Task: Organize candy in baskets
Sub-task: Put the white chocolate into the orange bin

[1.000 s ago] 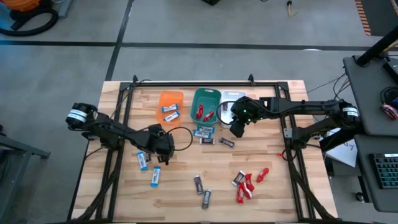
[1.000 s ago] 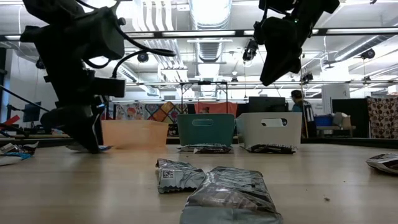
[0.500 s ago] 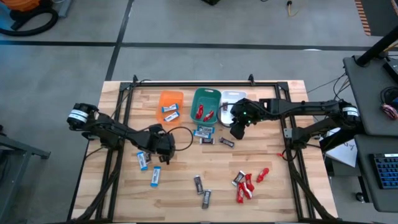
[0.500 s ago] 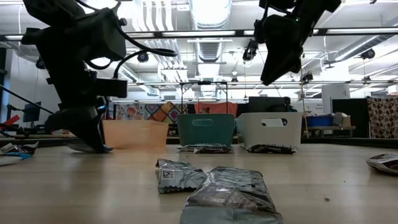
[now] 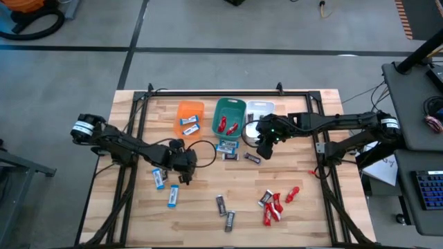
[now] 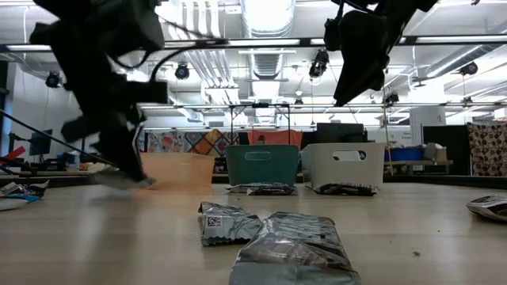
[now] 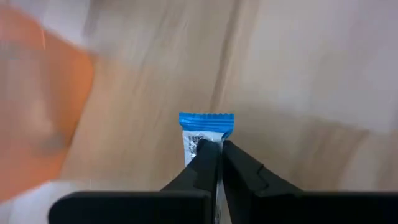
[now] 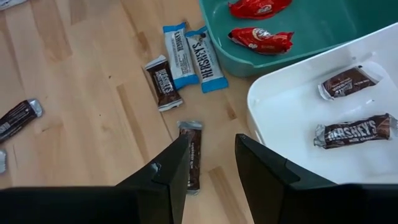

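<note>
My left gripper is going to release the blue-and-white candy bar in the far part of the orange basket [image 5: 194,115], next to the blue bars.
My left gripper [image 7: 213,149] [image 5: 184,174] is shut on a blue-and-white candy bar [image 7: 205,127] left of the table's middle. My right gripper [image 8: 208,168] [image 5: 262,148] hangs open, high over a dark candy bar [image 8: 191,155] lying flat just in front of the white basket [image 5: 257,112]. Along the far side stand the orange basket [image 5: 190,117], the teal basket [image 5: 229,116] and the white one. The orange one holds blue bars, the teal red ones [image 8: 260,38], the white dark ones [image 8: 351,132]. My left gripper pinches the blue-and-white bar between its two fingertips at the end nearest the fingers [image 7: 198,144]. The fingers come from above and lie along the bar. Its crimped far end [image 7: 206,118] sticks out past the tips. The low view shows it just above the tabletop.
Loose bars lie on the wood: two blue ones [image 5: 158,178] [image 5: 173,197] near my left gripper, two dark ones [image 5: 221,203] at the front middle, a red cluster [image 5: 273,206] at the front right, and blue and dark bars [image 8: 186,55] in front of the teal basket.
My left gripper has shut on the blue-and-white bar and risen a little off the table with it, tipping as it goes. My right gripper has drifted slightly toward the near edge, still open.
</note>
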{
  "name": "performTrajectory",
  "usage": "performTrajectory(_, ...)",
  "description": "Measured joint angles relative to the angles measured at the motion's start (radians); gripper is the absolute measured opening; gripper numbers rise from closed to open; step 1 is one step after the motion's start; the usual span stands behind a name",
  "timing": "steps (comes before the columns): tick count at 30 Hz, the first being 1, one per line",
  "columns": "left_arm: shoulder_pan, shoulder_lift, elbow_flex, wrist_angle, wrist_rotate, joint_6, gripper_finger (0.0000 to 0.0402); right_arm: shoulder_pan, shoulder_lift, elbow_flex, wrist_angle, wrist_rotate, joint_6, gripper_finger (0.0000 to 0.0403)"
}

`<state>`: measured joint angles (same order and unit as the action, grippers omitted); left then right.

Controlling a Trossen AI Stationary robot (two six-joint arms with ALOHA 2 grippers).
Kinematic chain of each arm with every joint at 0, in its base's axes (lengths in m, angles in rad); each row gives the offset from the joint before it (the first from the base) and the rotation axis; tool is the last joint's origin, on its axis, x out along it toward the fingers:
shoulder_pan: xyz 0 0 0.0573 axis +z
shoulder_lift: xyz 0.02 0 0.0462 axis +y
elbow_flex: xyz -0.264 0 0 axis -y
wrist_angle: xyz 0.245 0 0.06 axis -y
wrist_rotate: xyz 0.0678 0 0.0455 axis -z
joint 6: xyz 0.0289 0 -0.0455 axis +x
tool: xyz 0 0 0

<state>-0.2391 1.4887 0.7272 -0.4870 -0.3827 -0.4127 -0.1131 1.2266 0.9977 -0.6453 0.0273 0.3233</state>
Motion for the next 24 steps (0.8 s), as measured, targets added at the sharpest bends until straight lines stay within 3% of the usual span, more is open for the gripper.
performTrajectory(7,-0.003,-0.148,0.058,0.001,0.006,0.081,0.0001,0.0,0.0,0.0,0.0,0.0,0.007,0.0125)
performTrajectory(13,0.051,-0.293,0.107,0.006,-0.151,0.098,0.0001,0.0,0.0,0.0,0.006,0.0,0.02,0.0121)
performTrajectory(18,0.176,-0.365,0.116,0.021,-0.181,0.107,0.0001,0.0,0.0,0.0,0.008,0.0,0.049,0.0116)
performTrajectory(24,0.385,-0.348,0.115,0.031,-0.171,0.149,0.0,0.01,0.0,0.0,0.007,-0.002,0.086,0.0118)
